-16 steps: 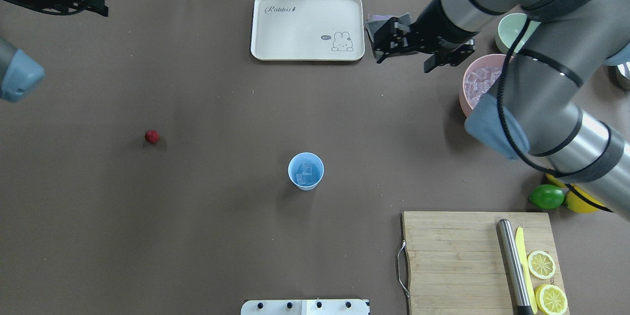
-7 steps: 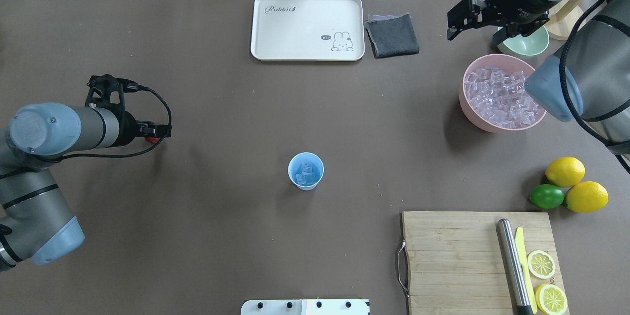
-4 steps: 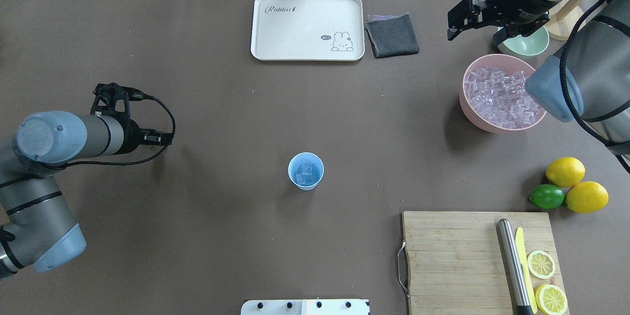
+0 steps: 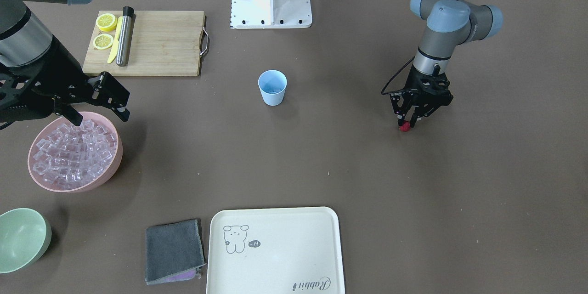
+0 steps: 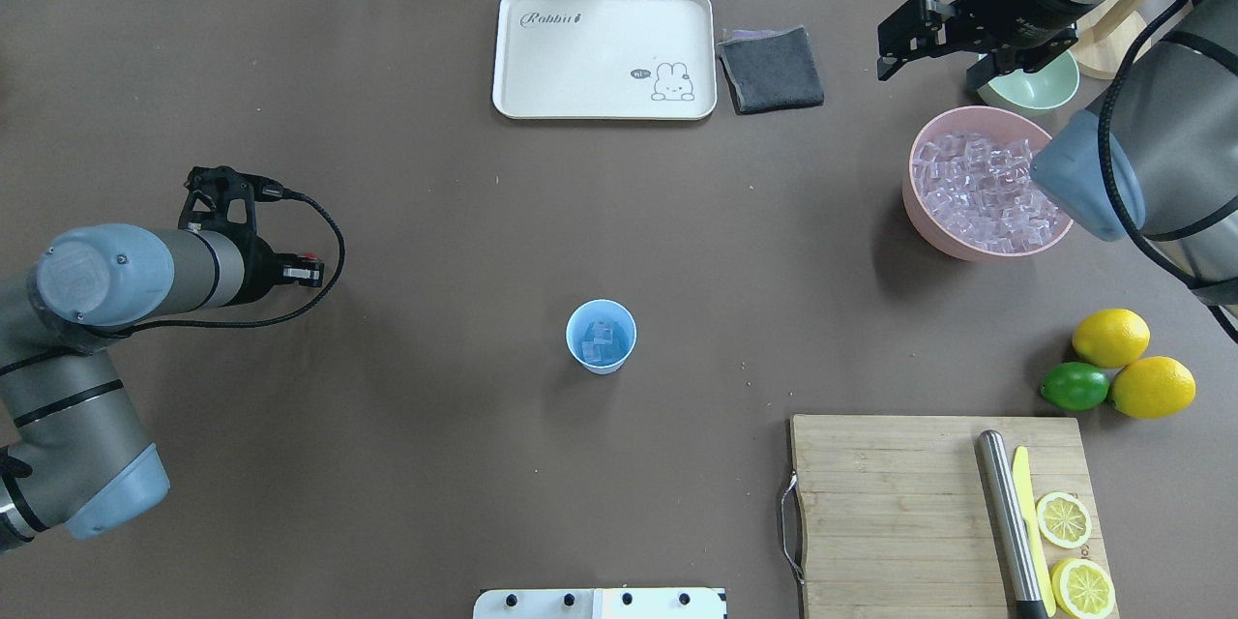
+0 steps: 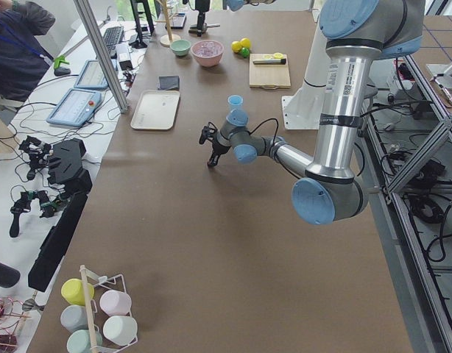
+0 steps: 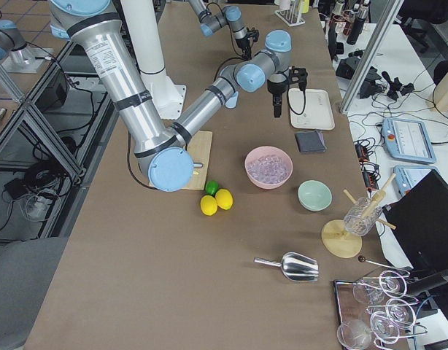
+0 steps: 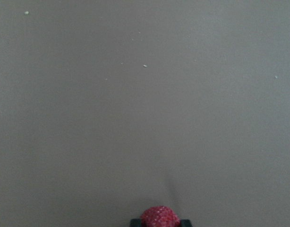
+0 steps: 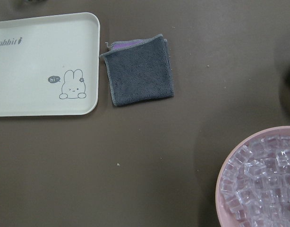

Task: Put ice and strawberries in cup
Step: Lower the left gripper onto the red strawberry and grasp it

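Observation:
My left gripper is going to let go of the strawberry on the ice cubes inside the light-blue cup [image 4: 268, 88]. The strawberry is now held low over the table.
The light-blue cup [image 5: 601, 337] stands mid-table with a few ice cubes in it; it also shows in the front view [image 4: 272, 87]. More ice [image 5: 979, 189] fills the pink bowl [image 5: 914, 203] at the right. The small red strawberry [image 5: 311, 259] is at the left. My left gripper [image 5: 309, 269] is shut on it, low over the table. The left wrist view shows the strawberry [image 8: 159, 217] between the fingertips. My right gripper [image 5: 885, 48] is open and empty, held high beyond the pink bowl.
A cream tray [image 5: 604, 53] and a grey cloth [image 5: 772, 70] lie at the back. A pale green bowl [image 5: 1040, 87] is behind the pink bowl. Two lemons and a lime [image 5: 1074, 387] sit at the right. A cutting board [image 5: 890, 503] holds lemon slices, a knife and a metal rod.
My left arm came in from the left and lowered its gripper onto the strawberry, which now shows red at the fingertips. My right arm withdrew to the far right, then stayed still.

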`<state>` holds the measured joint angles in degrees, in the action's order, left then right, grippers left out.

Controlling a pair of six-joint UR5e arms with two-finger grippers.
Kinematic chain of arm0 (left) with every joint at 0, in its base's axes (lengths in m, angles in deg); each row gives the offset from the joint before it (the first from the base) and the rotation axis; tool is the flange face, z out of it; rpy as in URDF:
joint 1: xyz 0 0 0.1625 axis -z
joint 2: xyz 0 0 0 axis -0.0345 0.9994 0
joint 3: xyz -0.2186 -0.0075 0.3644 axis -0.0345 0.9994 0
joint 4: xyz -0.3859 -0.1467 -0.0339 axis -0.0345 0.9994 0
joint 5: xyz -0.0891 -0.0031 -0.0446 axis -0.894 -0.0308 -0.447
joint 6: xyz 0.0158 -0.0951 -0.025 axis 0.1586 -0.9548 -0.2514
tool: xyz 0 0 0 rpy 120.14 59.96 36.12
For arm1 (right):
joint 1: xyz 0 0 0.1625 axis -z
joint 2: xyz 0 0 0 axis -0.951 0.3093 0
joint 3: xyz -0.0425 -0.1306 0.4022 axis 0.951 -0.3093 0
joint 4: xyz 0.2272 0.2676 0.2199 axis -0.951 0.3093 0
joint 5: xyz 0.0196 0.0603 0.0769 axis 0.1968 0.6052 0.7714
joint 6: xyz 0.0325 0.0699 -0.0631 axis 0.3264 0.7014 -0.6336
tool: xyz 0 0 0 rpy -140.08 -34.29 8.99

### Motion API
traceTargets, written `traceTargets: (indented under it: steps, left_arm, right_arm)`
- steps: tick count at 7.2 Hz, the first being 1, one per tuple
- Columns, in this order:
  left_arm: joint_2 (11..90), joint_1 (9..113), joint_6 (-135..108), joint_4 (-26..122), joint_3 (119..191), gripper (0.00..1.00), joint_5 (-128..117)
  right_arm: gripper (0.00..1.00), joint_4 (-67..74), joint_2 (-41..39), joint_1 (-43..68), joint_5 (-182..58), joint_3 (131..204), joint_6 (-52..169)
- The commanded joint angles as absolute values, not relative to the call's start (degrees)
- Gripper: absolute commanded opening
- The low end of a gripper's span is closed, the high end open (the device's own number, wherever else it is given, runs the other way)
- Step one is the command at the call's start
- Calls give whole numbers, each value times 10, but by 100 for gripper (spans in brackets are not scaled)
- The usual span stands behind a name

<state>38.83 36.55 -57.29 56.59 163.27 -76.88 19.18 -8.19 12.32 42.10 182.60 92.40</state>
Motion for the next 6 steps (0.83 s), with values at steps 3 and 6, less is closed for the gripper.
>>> traceTargets:
  steps: [3,6]
  left_arm:
    - [397,418,-554,563,1670,0,-834]
    - [515,427,-620,488,1674,0,-851]
  right_arm:
    - [99,192,-82,125,422,1827,924]
    - [99,192,-81,127,421,1826,924]
